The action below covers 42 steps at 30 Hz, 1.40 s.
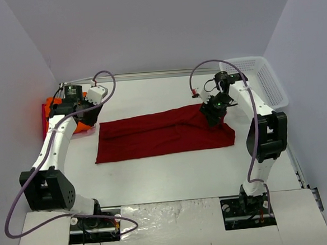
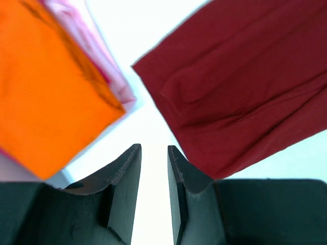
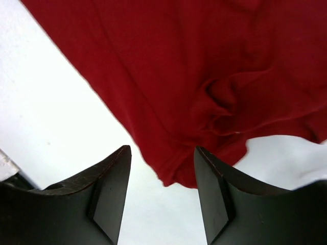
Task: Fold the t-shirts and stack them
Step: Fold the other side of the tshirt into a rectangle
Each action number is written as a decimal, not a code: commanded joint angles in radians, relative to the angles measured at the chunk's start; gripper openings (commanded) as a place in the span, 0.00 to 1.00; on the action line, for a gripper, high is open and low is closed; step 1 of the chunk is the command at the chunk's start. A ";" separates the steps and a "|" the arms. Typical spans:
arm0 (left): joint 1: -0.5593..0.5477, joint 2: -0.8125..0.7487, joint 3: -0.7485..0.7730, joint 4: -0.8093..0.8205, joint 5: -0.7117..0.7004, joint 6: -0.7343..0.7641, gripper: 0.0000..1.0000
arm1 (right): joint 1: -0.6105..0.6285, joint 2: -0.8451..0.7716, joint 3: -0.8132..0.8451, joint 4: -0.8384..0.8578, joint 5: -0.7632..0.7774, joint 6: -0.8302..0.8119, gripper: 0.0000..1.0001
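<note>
The end of the dark red t-shirt near the basket is bunched up, so my right gripper should pinch the t-shirt's raised fold [image 3: 218, 102] and smooth it out before it folds the t-shirt further.
The dark red t-shirt [image 1: 161, 132] lies folded into a long strip across the middle of the table. Its left end shows in the left wrist view [image 2: 245, 87], its bunched right end in the right wrist view [image 3: 204, 76]. The folded orange t-shirt [image 1: 53, 108] sits at the far left on the pale pink t-shirt [image 2: 97, 51]; the orange one also shows in the left wrist view [image 2: 46, 87]. My left gripper [image 2: 153, 149] hangs open and empty between the stack and the red shirt's left end. My right gripper [image 3: 162, 150] is open and empty just above the red shirt's right end.
A white mesh basket [image 1: 261, 79] stands at the far right, behind the right arm. Grey walls close in the table on three sides. Bare table [image 1: 173, 178] lies in front of the red shirt.
</note>
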 commanded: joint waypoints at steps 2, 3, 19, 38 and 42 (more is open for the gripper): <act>0.013 -0.107 0.046 0.045 -0.028 -0.055 0.26 | -0.037 0.025 0.102 -0.012 -0.044 0.009 0.50; 0.014 -0.118 0.043 0.048 -0.034 -0.059 0.26 | -0.040 0.071 0.142 -0.003 -0.054 0.014 0.52; 0.025 -0.167 -0.023 0.060 -0.082 -0.087 0.26 | -0.040 0.487 0.512 -0.022 -0.159 0.037 0.50; 0.076 -0.211 -0.061 0.079 -0.050 -0.091 0.26 | -0.040 0.411 0.359 -0.030 -0.179 0.003 0.00; 0.077 -0.231 -0.074 0.086 -0.038 -0.095 0.26 | -0.039 0.362 0.334 -0.033 -0.185 0.008 0.00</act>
